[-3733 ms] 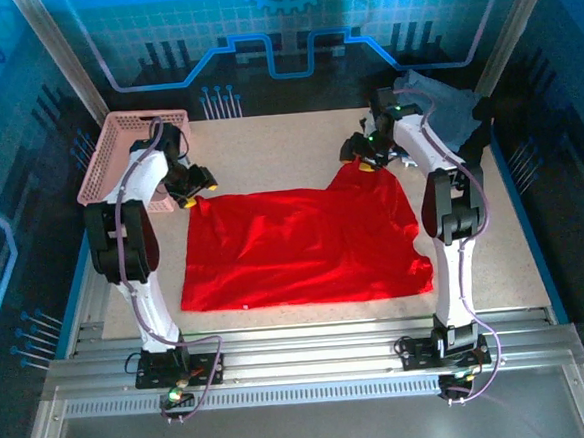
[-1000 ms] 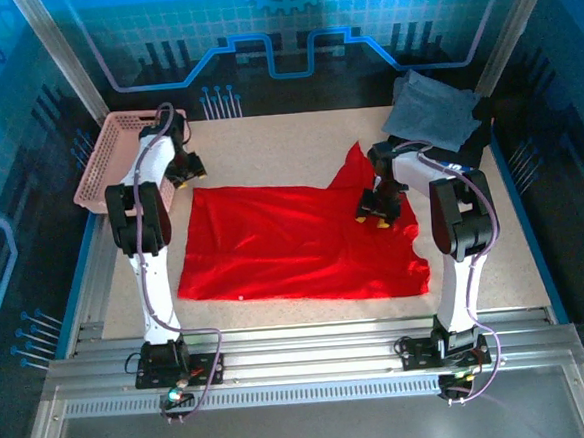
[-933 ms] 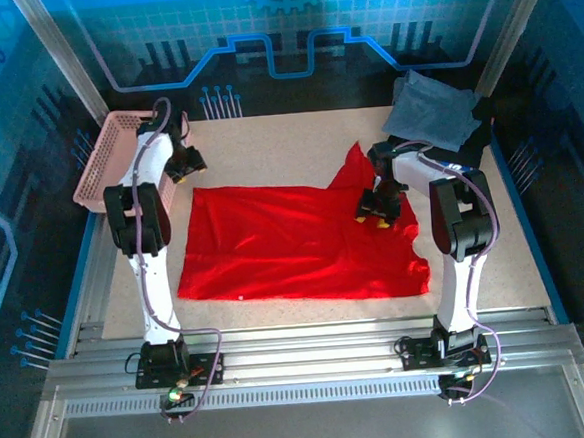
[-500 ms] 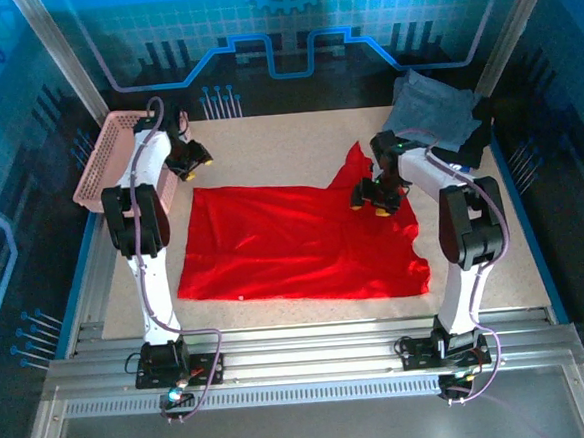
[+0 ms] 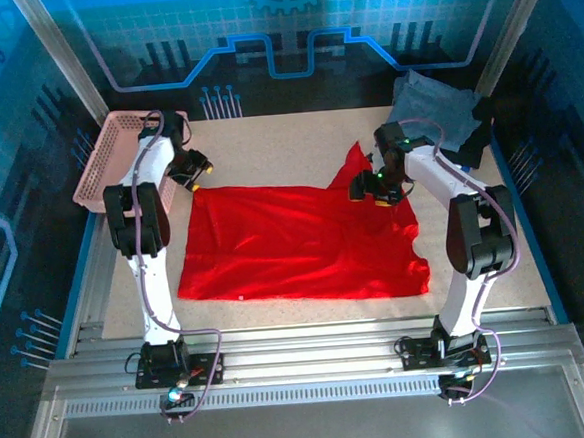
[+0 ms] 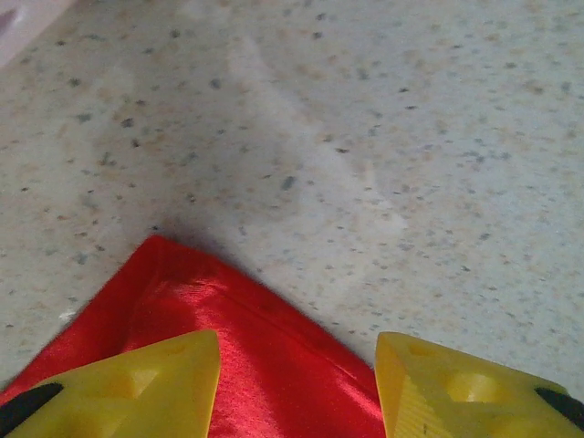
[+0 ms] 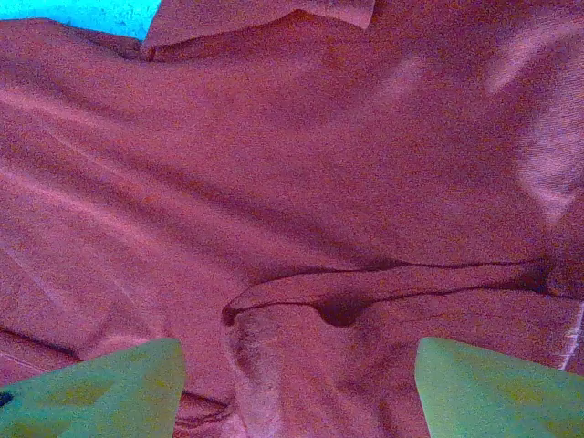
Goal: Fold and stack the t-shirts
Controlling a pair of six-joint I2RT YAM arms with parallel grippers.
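Observation:
Next, I shift my left gripper toward the basket and pinch the cloth [image 6: 173,287] behind the red shirt's far corner, because that corner lies off-centre ahead of the left gripper's open fingers.
A bright red t-shirt [image 5: 294,241] lies spread flat on the table, plain side up, with one sleeve sticking up at its far right. My left gripper [image 5: 198,169] hangs open over the shirt's far left corner [image 6: 173,274], yellow fingertips [image 6: 137,383] on either side of the red cloth. My right gripper [image 5: 375,187] stands open just above the shirt near the raised sleeve; a fold with a dark hollow [image 7: 342,306] lies between its fingers [image 7: 100,388]. A folded grey-blue shirt [image 5: 435,109] rests at the far right.
A pink mesh basket [image 5: 117,156] stands at the far left, close behind the left arm. Bare speckled table [image 5: 277,145] stretches behind the red shirt. A blue frame rail edges the table on both sides.
The right gripper let go of the sleeve, dipped onto the shirt, then moved back up toward the sleeve. The left gripper swung near the basket and returned to the shirt's far left corner.

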